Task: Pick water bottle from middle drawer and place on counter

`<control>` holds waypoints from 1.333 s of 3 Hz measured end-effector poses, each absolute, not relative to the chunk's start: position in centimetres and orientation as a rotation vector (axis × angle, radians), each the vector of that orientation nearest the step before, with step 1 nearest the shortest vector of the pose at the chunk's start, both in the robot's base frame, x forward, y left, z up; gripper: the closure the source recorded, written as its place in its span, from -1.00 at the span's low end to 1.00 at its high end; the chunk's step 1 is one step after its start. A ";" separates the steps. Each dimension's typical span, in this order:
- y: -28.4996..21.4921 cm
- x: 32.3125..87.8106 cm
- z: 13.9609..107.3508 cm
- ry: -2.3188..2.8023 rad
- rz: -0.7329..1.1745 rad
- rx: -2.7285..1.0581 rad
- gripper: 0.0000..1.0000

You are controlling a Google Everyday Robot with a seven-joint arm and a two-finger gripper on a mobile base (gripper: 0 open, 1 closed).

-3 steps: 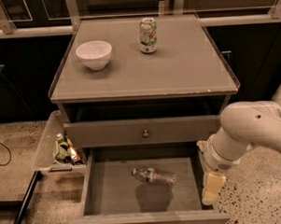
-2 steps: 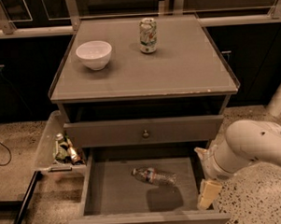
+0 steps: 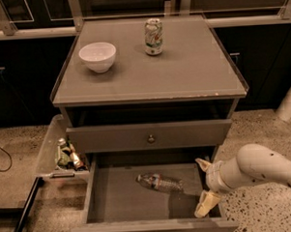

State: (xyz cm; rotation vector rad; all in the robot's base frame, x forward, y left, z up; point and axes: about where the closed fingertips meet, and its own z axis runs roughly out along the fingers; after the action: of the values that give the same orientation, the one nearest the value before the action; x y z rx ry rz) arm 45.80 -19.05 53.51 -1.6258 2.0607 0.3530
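Note:
The gripper needs to grasp the water bottle's bottom end [image 3: 174, 185], opposite its cap, inside the open middle drawer.
The water bottle [image 3: 159, 182] lies on its side on the floor of the open middle drawer [image 3: 115, 199], cap toward the left. My gripper [image 3: 204, 183] hangs inside the drawer's right end, to the right of the bottle and apart from it. Its two pale fingers [image 3: 207, 203] stand spread, open and empty. The counter [image 3: 192, 67] is the cabinet's flat top above.
A white bowl [image 3: 98, 56] and a green-white soda can [image 3: 153, 36] stand on the counter's back half. The drawer above [image 3: 149, 136] is shut. A narrow side tray [image 3: 49, 151] on the left holds small dark bottles [image 3: 69, 156]. Speckled floor surrounds the cabinet.
My arm has come down and forward, bringing the gripper lower into the right end of the open drawer. The bottle has not moved.

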 end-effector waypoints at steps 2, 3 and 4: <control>-18.5 45.6 52.4 2.044 0.382 -1.610 -1.00; -17.6 47.6 51.4 2.005 0.425 -1.529 -1.00; -16.2 50.1 49.0 1.986 0.457 -1.474 -1.00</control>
State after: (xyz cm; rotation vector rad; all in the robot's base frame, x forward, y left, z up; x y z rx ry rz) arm 50.06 -16.23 49.04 -1.4743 1.9864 0.4569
